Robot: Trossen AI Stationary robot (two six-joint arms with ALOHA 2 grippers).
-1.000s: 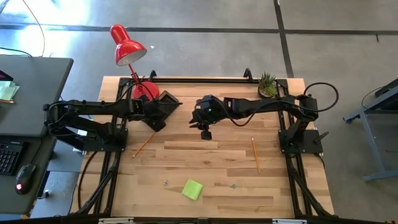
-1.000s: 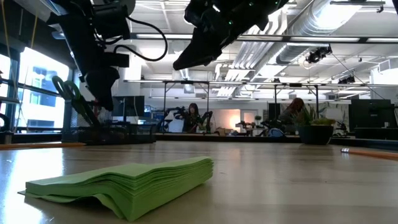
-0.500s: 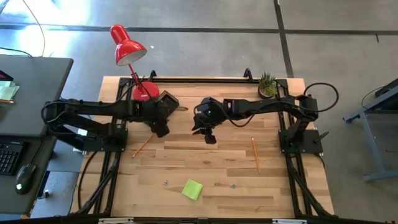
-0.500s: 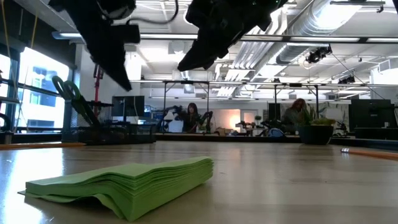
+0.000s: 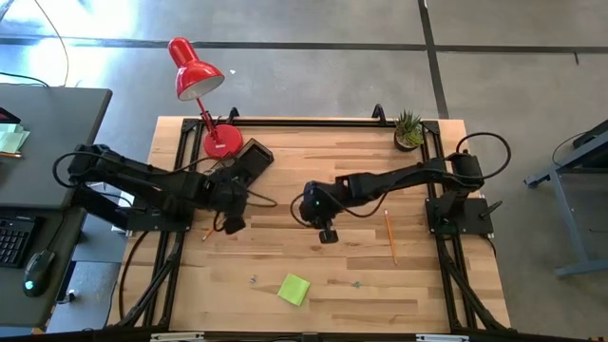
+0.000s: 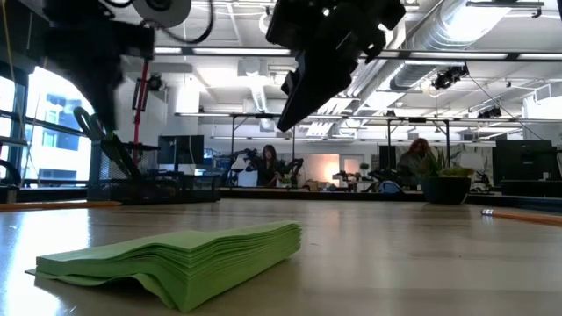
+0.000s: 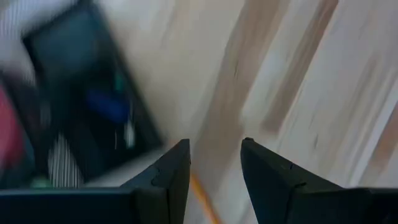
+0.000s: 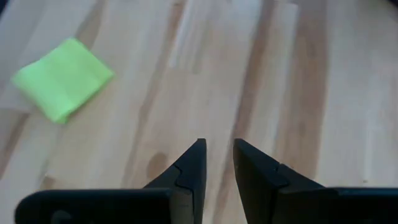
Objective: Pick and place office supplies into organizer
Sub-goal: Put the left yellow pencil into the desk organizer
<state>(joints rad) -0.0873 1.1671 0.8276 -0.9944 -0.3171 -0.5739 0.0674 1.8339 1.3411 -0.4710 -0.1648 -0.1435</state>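
Next, my left gripper picks up the orange pencil by the black organizer, gripping it near the pencil's end (image 5: 206,235) that is farther from the organizer.
The black organizer (image 5: 253,155) sits at the far left of the table beside the lamp base; in the low view, green scissor handles (image 6: 98,132) stick up out of the organizer (image 6: 162,186). An orange pencil (image 5: 218,223) lies near it. My left gripper (image 5: 231,222) hovers open over this pencil (image 7: 203,198), which shows between its fingers. My right gripper (image 5: 326,234) hangs over the table's middle, narrowly open and holding nothing. The lime-green sticky-note pad (image 5: 294,289) lies flat toward the near edge and shows ahead of the right gripper (image 8: 216,163). A second pencil (image 5: 389,236) lies on the right.
A red desk lamp (image 5: 195,70) stands at the far left corner and a small potted plant (image 5: 408,128) at the far right. Two tiny objects (image 5: 253,279) (image 5: 356,283) lie near the pad. Bare wood lies between the right gripper and the pad.
My left gripper has drawn back from the organizer toward the near edge and now hovers over the left pencil. My right gripper has moved toward the near edge, from beside the organizer's level to the table's middle.
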